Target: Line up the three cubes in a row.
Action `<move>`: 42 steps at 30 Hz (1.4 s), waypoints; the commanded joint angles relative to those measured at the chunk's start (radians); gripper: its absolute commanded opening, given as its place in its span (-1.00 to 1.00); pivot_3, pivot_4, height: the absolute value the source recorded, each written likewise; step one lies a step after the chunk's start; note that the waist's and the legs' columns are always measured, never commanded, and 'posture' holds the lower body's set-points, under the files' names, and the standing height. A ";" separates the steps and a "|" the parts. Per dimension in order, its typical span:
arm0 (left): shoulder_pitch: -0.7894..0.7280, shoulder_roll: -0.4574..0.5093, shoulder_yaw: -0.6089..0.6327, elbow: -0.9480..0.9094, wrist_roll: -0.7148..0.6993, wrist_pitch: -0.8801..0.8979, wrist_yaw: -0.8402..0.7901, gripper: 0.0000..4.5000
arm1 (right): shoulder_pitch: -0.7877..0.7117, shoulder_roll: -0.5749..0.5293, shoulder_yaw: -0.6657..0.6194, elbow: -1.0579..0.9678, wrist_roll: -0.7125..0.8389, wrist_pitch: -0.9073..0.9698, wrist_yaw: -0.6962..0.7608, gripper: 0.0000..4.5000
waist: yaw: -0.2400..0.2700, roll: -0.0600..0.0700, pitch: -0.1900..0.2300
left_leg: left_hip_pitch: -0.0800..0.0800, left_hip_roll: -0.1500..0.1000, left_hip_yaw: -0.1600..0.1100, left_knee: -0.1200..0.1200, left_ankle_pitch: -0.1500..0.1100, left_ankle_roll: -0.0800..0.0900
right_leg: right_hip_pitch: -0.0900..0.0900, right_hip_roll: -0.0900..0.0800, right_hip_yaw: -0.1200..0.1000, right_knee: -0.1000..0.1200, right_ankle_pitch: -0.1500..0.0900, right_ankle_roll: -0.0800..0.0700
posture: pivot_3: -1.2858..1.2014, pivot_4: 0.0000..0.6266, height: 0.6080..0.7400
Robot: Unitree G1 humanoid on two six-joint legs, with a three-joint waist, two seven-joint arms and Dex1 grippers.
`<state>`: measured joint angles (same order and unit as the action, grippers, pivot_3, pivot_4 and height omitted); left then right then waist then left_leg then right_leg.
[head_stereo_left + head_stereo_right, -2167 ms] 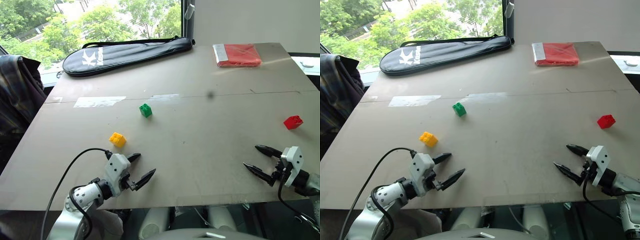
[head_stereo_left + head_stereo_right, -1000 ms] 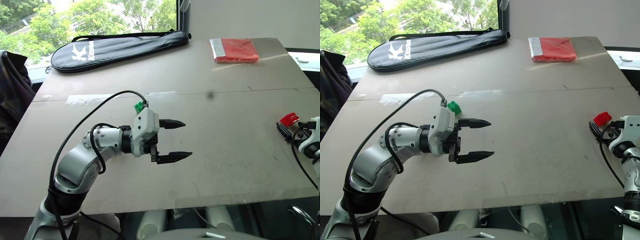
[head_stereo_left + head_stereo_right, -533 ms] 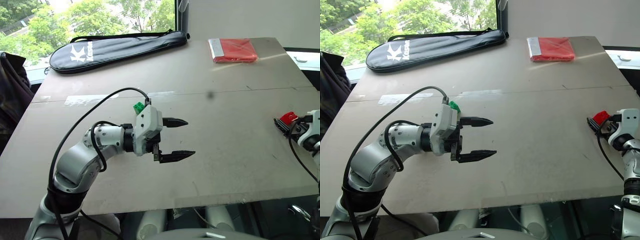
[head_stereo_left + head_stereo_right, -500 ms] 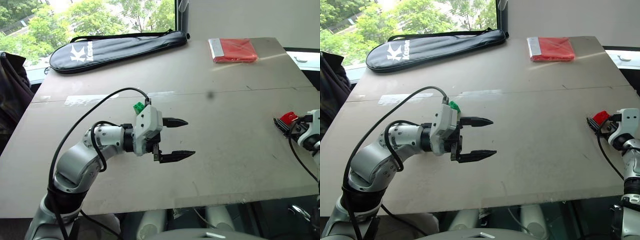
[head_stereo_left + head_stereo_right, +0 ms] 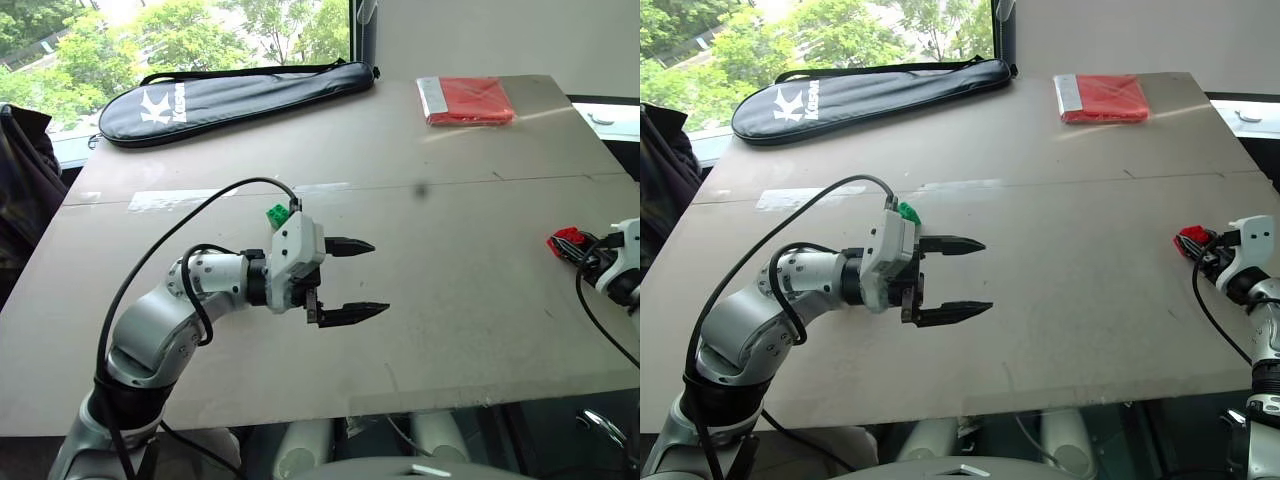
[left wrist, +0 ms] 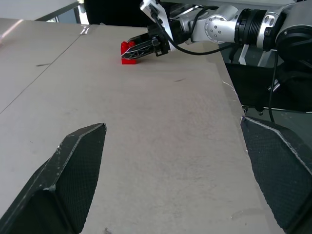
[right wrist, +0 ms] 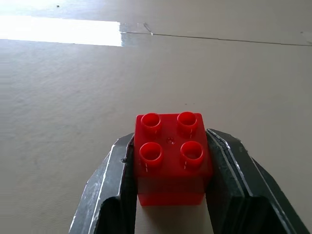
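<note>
I need to use my right gripper to set the red cube down on the bare table (image 5: 441, 279), to the right of the green cube and nearer to me.
At the table's right edge, my right gripper (image 5: 572, 243) is shut on the red cube (image 7: 170, 156), one finger against each side, studs up. The red cube (image 5: 1191, 238) rests on or just over the table (image 5: 450, 300); which of the two I cannot tell. My left gripper (image 5: 378, 278) hovers open over the middle of the table, pointing right, with nothing between its fingers. The green cube (image 5: 277, 214) peeks out just behind the left gripper's white body, partly hidden. In the left wrist view the right gripper (image 6: 146, 46) and the red cube (image 6: 127, 52) lie far ahead.
A long black racket bag (image 5: 240, 88) lies along the far left edge. A flat red packet (image 5: 470, 100) sits at the far right. A strip of clear tape (image 5: 185, 200) marks the left middle. Dark clothing (image 5: 20, 180) hangs beside the table's left side.
My right gripper has shut on the red cube and drifted slightly left with it. Since the earliest frames my left arm has barely moved, staying over the middle; lately it is still.
</note>
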<state>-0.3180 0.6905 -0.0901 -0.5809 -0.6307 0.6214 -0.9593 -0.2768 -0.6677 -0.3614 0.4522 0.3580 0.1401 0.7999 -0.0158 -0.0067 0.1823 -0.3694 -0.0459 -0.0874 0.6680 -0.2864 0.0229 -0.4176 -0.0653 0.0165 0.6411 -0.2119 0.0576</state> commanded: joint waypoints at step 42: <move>0.282 0.111 0.076 -0.003 0.140 -0.269 -0.060 1.00 | -0.549 0.017 0.828 0.589 0.054 -0.611 0.815 0.99 | -0.001 0.000 0.002 | 0.003 0.000 0.000 0.001 0.000 -0.001 | 0.001 -0.004 -0.001 0.001 0.001 -0.002 | 0.03 -0.52 0.58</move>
<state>-0.0359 0.7973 -0.0263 -0.5417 -0.4912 0.3672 -1.0206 -0.8145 -0.6501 0.4890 1.0219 0.4342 -0.4537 1.5660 -0.0165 -0.0066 0.1842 -0.3668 -0.0461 -0.0879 0.6687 -0.2863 0.0224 -0.4161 -0.0691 0.0152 0.6416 -0.2106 0.0558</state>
